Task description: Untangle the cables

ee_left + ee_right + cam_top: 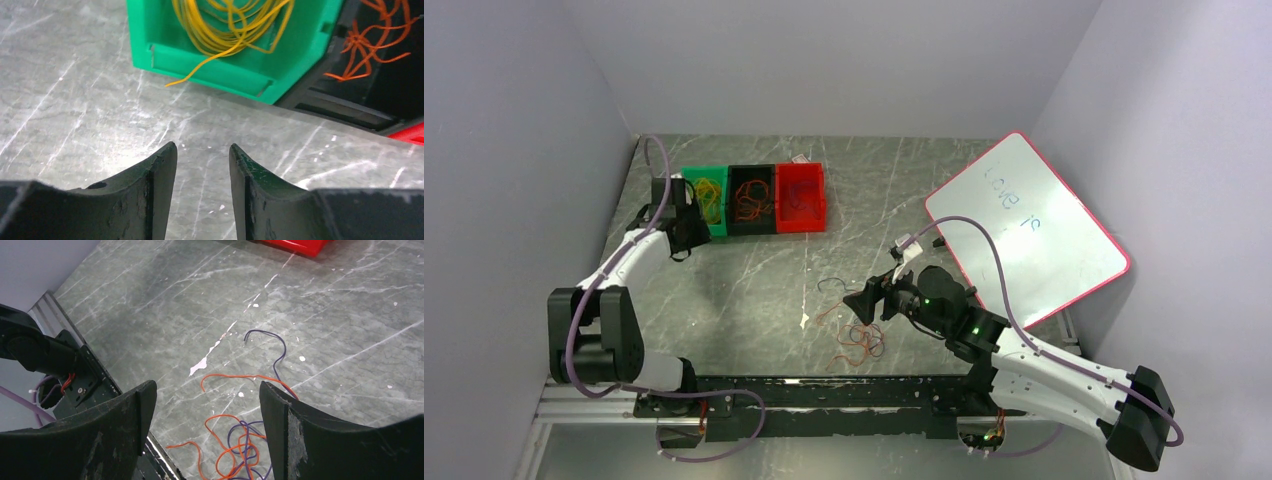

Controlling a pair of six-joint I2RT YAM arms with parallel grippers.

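The yellow cable's end overhangs the green bin's rim; my left gripper needs to grab the part of the cable inside the bin point(243, 38) and pull the end in.
A tangle of orange and dark purple cables point(240, 445) lies on the grey table near its front edge, also seen from above as the tangle point(861, 345). One dark cable point(275, 347) and one orange strand point(240, 376) trail out of it. My right gripper point(205, 387) hangs open just above this tangle, with nothing between its fingers. My left gripper point(202, 147) stands open and empty over bare table in front of the green bin point(300, 60). Yellow cables point(230, 25) fill that bin, and one strand hangs over its rim. Orange cables point(370, 45) lie in the black bin.
Three bins stand in a row at the back left: green bin point(720, 222), black bin point(751, 226), red bin point(800, 222). A red-framed whiteboard point(1024, 230) lies tilted at the right. Grey walls close in both sides. The arms' mounting rail point(824, 395) runs along the front edge.
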